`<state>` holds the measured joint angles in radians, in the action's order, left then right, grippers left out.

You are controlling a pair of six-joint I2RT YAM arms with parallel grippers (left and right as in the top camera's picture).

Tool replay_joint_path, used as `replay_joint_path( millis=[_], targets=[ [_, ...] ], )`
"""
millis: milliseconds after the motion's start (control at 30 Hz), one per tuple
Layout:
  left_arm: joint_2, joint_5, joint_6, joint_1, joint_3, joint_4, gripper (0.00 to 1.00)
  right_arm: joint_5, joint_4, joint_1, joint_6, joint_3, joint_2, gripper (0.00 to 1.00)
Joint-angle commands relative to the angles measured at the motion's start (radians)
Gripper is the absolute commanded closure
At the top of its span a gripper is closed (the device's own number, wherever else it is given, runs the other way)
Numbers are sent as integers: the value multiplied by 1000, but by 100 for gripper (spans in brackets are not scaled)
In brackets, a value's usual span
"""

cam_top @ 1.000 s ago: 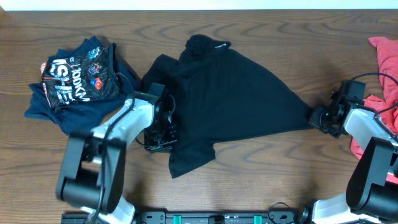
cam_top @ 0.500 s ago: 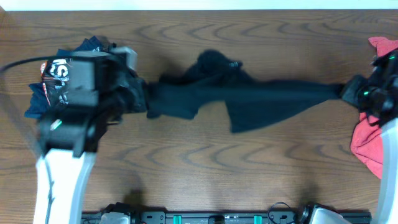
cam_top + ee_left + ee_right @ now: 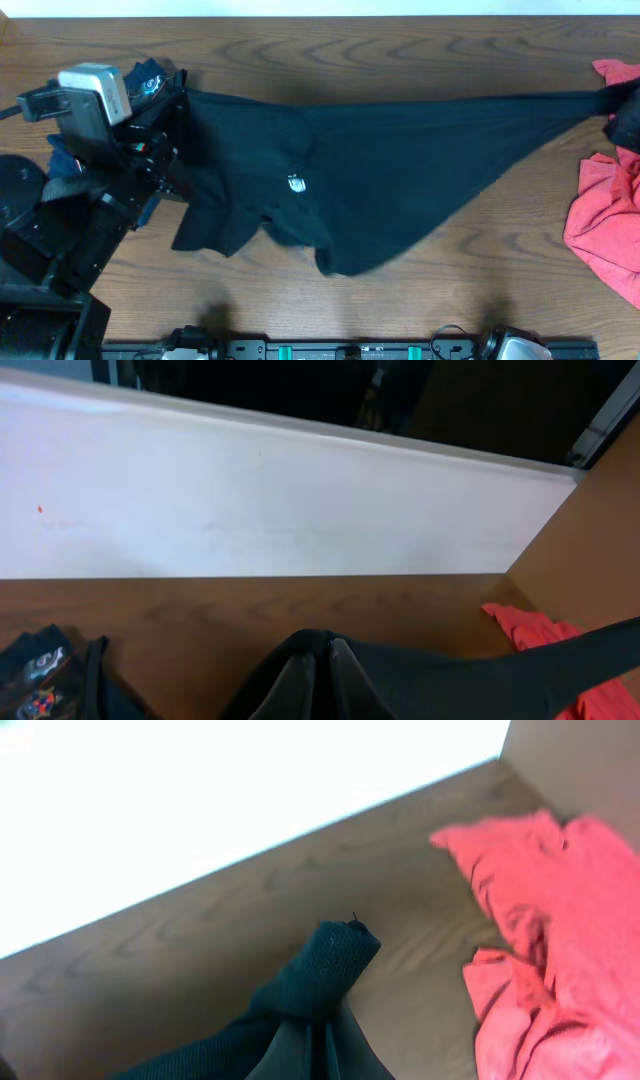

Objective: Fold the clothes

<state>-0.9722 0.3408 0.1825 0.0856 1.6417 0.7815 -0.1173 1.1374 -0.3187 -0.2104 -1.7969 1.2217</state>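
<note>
The robot's left gripper needs to lay the edge of the black T-shirt, now stretched in the air across the table, down on the wooden table (image 3: 274, 162) beside the navy printed garment.
The black T-shirt (image 3: 360, 170), with a small white logo, hangs stretched in the air across the table between my two grippers. My left gripper (image 3: 172, 100) is shut on its left corner, high above the table's left side; the pinched cloth shows in the left wrist view (image 3: 325, 650). My right gripper (image 3: 612, 100) is shut on its right corner at the far right edge; the bunched tip shows in the right wrist view (image 3: 330, 960). The shirt's lower hem sags toward the table's front.
A navy printed garment (image 3: 145, 80) lies at the back left, mostly hidden under my left arm, and shows in the left wrist view (image 3: 40, 675). A coral-red garment (image 3: 605, 220) lies at the right edge, and shows in the right wrist view (image 3: 550, 920). The wooden table (image 3: 300, 290) runs below.
Both grippers have lifted and pulled apart with the black T-shirt. It went from lying spread on the table to a wide hanging sheet.
</note>
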Motion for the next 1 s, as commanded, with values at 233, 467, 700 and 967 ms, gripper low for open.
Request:
replay_joint_path(
  millis=[233, 467, 700, 967],
  targets=[
    [-306, 79, -10, -10, 14, -31, 94, 38, -20, 8, 37, -14, 196, 99],
    [-606, 98, 0, -11, 15, -385, 94, 39, -311, 21, -36, -15, 437, 99],
    [-731, 123, 226, -24, 72, -929, 94, 35, -651, 20, -175, -22, 498, 99],
    [-691, 290, 244, -68, 146, -732, 94, 111, -468, -7, -68, -60, 496, 99]
  ],
)
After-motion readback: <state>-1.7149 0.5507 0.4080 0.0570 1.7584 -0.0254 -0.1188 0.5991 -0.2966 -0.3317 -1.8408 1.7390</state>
